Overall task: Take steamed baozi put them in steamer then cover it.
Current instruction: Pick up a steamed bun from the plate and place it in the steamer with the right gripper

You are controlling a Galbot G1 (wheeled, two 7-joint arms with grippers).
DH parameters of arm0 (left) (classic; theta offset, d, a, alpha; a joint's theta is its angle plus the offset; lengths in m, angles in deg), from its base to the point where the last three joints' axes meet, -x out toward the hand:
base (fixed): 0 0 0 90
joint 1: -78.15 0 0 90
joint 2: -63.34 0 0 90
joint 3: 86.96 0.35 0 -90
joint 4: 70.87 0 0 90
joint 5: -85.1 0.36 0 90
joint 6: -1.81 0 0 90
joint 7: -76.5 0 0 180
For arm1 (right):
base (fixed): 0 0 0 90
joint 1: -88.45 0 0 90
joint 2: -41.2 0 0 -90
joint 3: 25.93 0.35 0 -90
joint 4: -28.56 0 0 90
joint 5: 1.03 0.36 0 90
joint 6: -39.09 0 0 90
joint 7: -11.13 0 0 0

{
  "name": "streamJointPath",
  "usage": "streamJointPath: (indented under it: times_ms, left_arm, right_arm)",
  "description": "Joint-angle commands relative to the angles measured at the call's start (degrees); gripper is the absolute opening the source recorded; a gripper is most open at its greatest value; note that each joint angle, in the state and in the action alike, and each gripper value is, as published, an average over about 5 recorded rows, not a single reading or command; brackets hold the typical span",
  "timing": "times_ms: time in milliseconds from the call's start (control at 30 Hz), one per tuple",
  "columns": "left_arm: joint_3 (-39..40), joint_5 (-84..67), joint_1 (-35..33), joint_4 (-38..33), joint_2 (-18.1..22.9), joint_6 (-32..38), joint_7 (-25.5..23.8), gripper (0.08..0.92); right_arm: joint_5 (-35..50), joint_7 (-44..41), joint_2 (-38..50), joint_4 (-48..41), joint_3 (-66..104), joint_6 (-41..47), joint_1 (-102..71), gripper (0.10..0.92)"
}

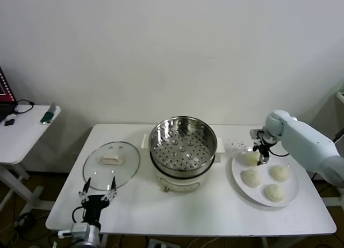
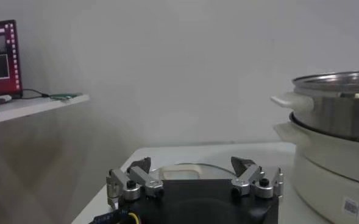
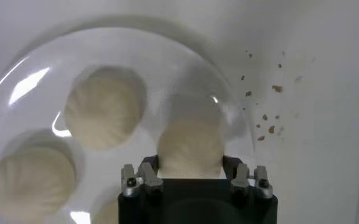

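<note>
Next, I release the baozi, still on the white plate, from my right gripper onto the far half of the steamer's holed bottom (image 1: 181,139), setting it just behind the middle of that bottom.
Four cream-white baozi lie on a white plate (image 1: 237,184) at the right of the table. My right gripper (image 1: 262,160) is down over the far-left baozi (image 1: 250,158). In the right wrist view its gripper (image 3: 190,162) has both fingers pressed against the sides of that baozi (image 3: 188,143), with two other baozi (image 3: 104,115) beside it. The shiny steel steamer (image 1: 183,140) stands uncovered and empty on its cream pot base at mid-table. The glass cover (image 1: 111,164) lies flat to the steamer's left. My left gripper (image 1: 98,191) is open at the near table edge, just short of the cover (image 2: 185,170).
A small white side table (image 1: 24,132) with cables stands at the far left. Brown crumbs (image 3: 267,115) dot the tabletop beside the plate. The steamer's wall (image 2: 337,103) rises close on one side in the left wrist view. A wall stands behind the table.
</note>
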Motion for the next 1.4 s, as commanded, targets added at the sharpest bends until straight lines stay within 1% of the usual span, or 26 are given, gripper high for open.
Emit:
streamJointPath:
  times_ms: [33,167,367,500,667,833,1033,1133,1333,1400]
  left_arm:
    - [-0.15,-0.03,-0.59,-0.5,-0.01,-0.06,-0.11,0.823]
    - [-0.45,0.22,-1.3,-1.21,-0.01,-0.23,-1.34,0.823]
    - [-0.04,1.15,-1.91,-1.49,0.12,-0.44,-2.46,0.823]
    - [0.14,1.31,-2.22,-1.56,-0.08,-0.67,-3.14,0.823]
    - [0.5,1.4,-2.61,-1.47,0.0,-0.65,-4.47,0.823]
    - [0.52,1.49,-2.76,-1.96,-0.07,-0.9,-4.87,0.823]
    - [0.31,1.23,-2.89,-2.63,-1.4,-1.79,-3.94,0.823]
    - [0.14,1.14,-3.27,-3.18,-2.24,-2.05,-3.85,0.823]
    - [-0.02,1.15,-4.31,-3.75,-2.6,-2.08,-3.87,0.823]
    - [-0.01,1.17,-4.77,-3.8,-2.76,-1.98,-3.86,0.823]
  right_arm:
    - [2.31,-2.75,0.68,5.89,-13.19,-10.5,17.04,0.679]
    - [4.38,-3.9,-0.07,11.65,-18.8,-14.45,25.09,0.679]
    - [6.44,-4.63,-3.31,19.94,-20.51,-18.26,31.38,0.685]
    - [8.15,-4.7,-8.01,20.91,-21.32,-20.72,33.83,0.687]
    - [7.28,-4.75,-14.45,21.22,-21.39,-23.46,33.18,0.687]
    - [0.0,-3.83,-20.16,20.83,-19.18,-25.73,27.43,0.687]
    - [-11.31,-2.18,-26.54,15.46,-13.3,-28.93,16.71,0.687]
    - [-16.25,-1.13,-28.02,14.59,-12.0,-30.21,13.74,0.687]
    - [-26.52,1.42,-29.42,13.12,-9.02,-32.65,9.17,0.687]
    - [-28.77,1.85,-29.66,12.59,-8.13,-33.16,8.2,0.687]
